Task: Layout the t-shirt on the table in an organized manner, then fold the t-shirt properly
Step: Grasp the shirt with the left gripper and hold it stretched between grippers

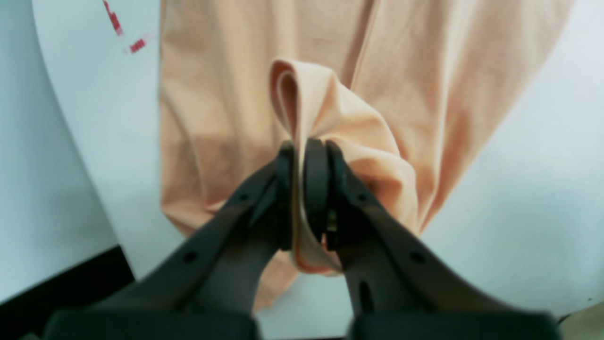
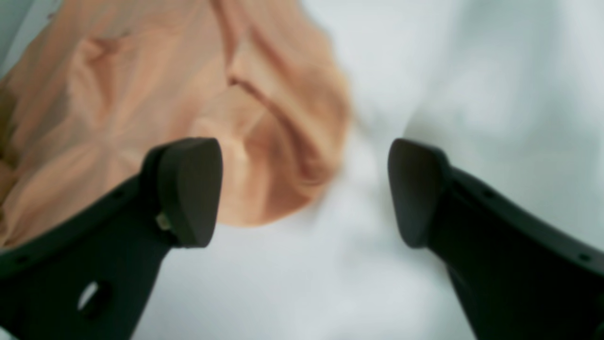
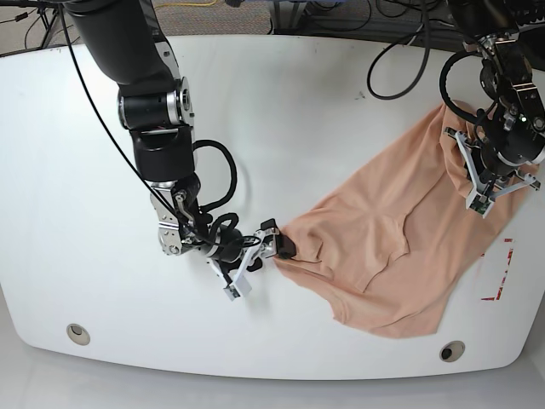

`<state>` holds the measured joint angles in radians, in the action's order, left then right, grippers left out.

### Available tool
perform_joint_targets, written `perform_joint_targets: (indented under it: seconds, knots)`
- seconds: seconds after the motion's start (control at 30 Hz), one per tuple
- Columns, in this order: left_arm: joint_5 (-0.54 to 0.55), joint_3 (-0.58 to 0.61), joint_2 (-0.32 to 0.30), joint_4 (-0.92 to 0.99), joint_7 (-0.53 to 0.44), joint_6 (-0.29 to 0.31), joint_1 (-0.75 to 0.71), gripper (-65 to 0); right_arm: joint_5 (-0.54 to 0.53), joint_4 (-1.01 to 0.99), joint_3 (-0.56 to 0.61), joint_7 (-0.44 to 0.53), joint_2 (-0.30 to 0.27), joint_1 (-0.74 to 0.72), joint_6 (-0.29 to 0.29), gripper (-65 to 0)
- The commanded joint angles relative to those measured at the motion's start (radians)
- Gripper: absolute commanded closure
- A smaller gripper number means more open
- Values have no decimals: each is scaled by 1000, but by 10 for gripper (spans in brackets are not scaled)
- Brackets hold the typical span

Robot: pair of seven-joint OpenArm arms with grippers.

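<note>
The t-shirt's corner lies loose and bunched by my open right gripper, so my right gripper should pinch that corner (image 2: 314, 176) before both grippers pull the t-shirt's slanted edge straight.
The peach t-shirt (image 3: 383, 247) lies rumpled and stretched on a slant across the right half of the white table (image 3: 298, 111). My left gripper (image 3: 477, 200) is shut on a fold of its upper right edge. In the left wrist view the jaws (image 1: 302, 189) pinch that fold, and the t-shirt (image 1: 226, 94) hangs away over the table (image 1: 519, 189). My right gripper (image 3: 277, 240) stands open at the shirt's lower left corner. In the right wrist view its fingers (image 2: 304, 189) are wide apart, with the t-shirt (image 2: 141, 85) edge behind the left finger and its corner reaching into the gap between them.
A red dashed mark (image 3: 502, 273) sits by the table's right edge, also seen as the red mark (image 1: 115, 23) in the left wrist view. Two grommet holes (image 3: 77, 332) (image 3: 451, 350) lie near the front edge. Cables (image 3: 400, 51) trail at the back.
</note>
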<state>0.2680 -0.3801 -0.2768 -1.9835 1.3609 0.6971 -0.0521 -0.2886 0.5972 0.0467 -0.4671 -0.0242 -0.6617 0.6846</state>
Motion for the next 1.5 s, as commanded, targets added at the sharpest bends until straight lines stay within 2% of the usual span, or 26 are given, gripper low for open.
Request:
perform_joint_targets:
  seconds: [0.0,0.17,0.47,0.57,0.7,0.9,1.0,1.13,1.3,1.47]
  knots:
    - [0,-43,-14,-17,-10,1,-1,0,-18,-6,-1,26,10,-34,14,-525]
    - [-3,-87,-14,-17,-10,1,-13,0,-1,-7,0,26,43,-30,14,-525]
    - [-3,-130,-14,-17,-10,1,-30,0,119,0,-5,49,102,4,14,-522]
    - [-3,-132,-14,-17,-10,1,-32,0,142,-6,-8,77,116,10,14,-455]
    - [-6,-132,-14,-17,-10,1,-32,0,145,-6,-8,101,117,18,14,-295]
    - [-6,-133,-14,-15,-10,1,-32,0,147,0,-9,107,114,18,14,-103]
    - [-8,-133,-14,-13,-10,1,-32,0,144,0,-9,106,96,16,14,-62]
    - [-8,-133,-14,-12,-10,1,-32,0,144,2,-9,107,83,16,14,-108]
    - [-8,-133,-14,-12,-11,1,-32,0,142,2,-17,109,54,15,14,-231]
    - [-8,-133,-14,-12,-11,1,-32,0,148,0,-95,109,53,6,14,-336]
